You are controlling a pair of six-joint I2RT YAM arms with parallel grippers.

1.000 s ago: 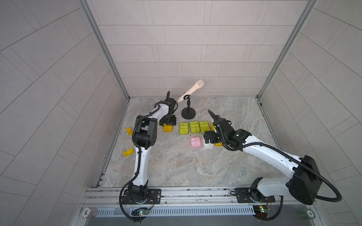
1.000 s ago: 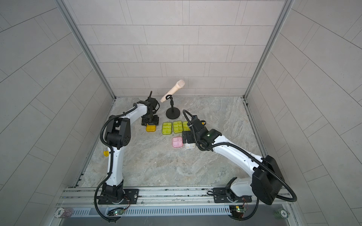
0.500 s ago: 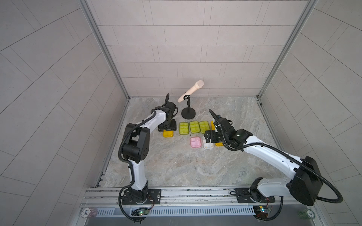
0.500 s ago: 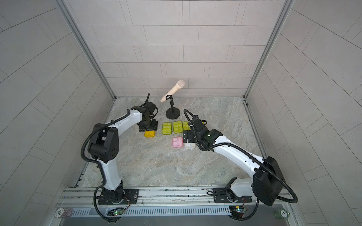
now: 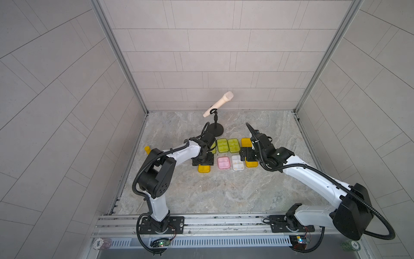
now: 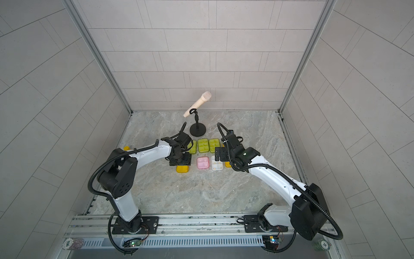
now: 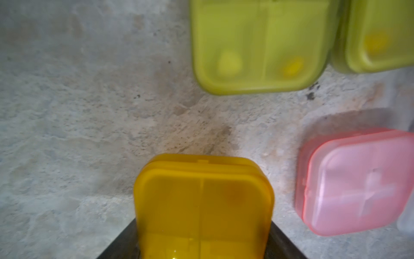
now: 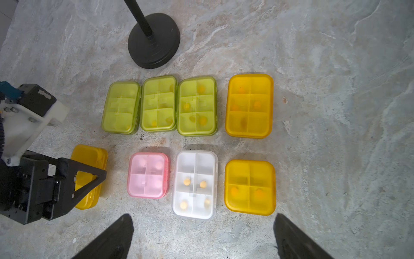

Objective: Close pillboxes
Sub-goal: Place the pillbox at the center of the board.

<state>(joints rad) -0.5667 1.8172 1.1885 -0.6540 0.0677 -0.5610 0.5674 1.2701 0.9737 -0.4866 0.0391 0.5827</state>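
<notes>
The orange-yellow pillbox will go down from my left gripper on the table (image 5: pixel 210 165) (image 7: pixel 245 183) beside the pink pillbox.
Several pillboxes lie in two rows with their lids flat. The far row holds three lime green ones (image 8: pixel 159 103) and an orange-yellow one (image 8: pixel 249 105). The near row holds a pink one (image 8: pixel 147 178), a clear one (image 8: pixel 195 183) and an orange-yellow one (image 8: pixel 250 187). My left gripper (image 7: pixel 203 235) is shut on another orange-yellow pillbox (image 7: pixel 202 197), left of the pink one, its fingers against both sides; it shows in both top views (image 5: pixel 203 168) (image 6: pixel 182 169). My right gripper (image 8: pixel 202 235) hangs open above the table in front of the clear box, holding nothing.
A black microphone stand (image 5: pixel 216 130) with a beige microphone (image 5: pixel 218 104) stands just behind the green boxes. A small yellow cylinder bottle (image 5: pixel 147 149) sits by the left wall. Tiled walls close in three sides.
My left arm has swung round and drawn the orange-yellow pillbox toward the front, from beside the green row to beside the pink box. The right arm has barely moved.
</notes>
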